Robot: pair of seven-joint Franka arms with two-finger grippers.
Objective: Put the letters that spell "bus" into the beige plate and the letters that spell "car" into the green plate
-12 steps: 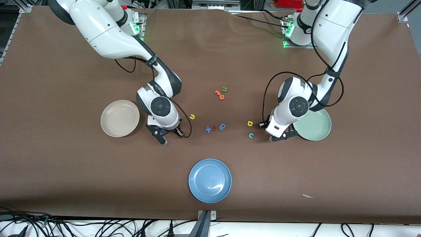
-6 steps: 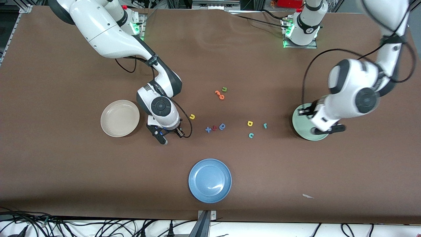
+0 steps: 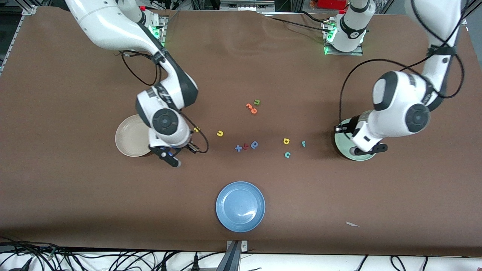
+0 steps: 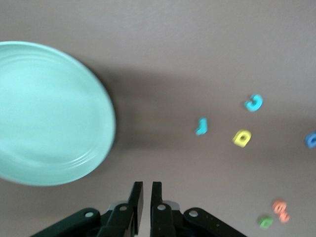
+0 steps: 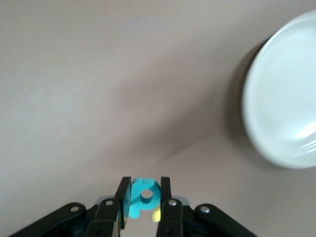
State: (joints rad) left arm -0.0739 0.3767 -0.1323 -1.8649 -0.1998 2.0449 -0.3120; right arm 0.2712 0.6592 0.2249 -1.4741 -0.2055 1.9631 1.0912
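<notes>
Next, my right gripper lets go of the teal b inside the beige plate (image 3: 145, 138) (image 5: 297, 98), near its middle, toward the yellow u.
My right gripper (image 3: 171, 158) (image 5: 146, 180) is shut on the teal b (image 5: 143, 197), over the table just beside the beige plate (image 3: 130, 139) (image 5: 286, 94). The yellow s (image 3: 196, 129) and yellow u (image 3: 220, 133) lie on the table toward the middle. My left gripper (image 3: 371, 149) (image 4: 147, 183) is shut on nothing, up over the edge of the green plate (image 3: 344, 145) (image 4: 49, 113). The teal r (image 3: 303, 143) (image 4: 201, 127), yellow a (image 3: 286, 141) (image 4: 241, 138) and teal c (image 3: 287, 154) (image 4: 254, 102) lie together on the table beside that plate. Both plates hold nothing.
A blue plate (image 3: 240, 206) sits nearest the front camera. A blue rounded letter (image 3: 254, 144) and small cross-shaped pieces (image 3: 239, 147) lie mid-table. Orange letters (image 3: 251, 108) and a green u (image 3: 257, 101) lie farther back.
The right gripper closed on the teal b, lifted it and moved toward the beige plate, uncovering the yellow s. The left gripper shut, empty, and swung up to the green plate, leaving the teal r on the table.
</notes>
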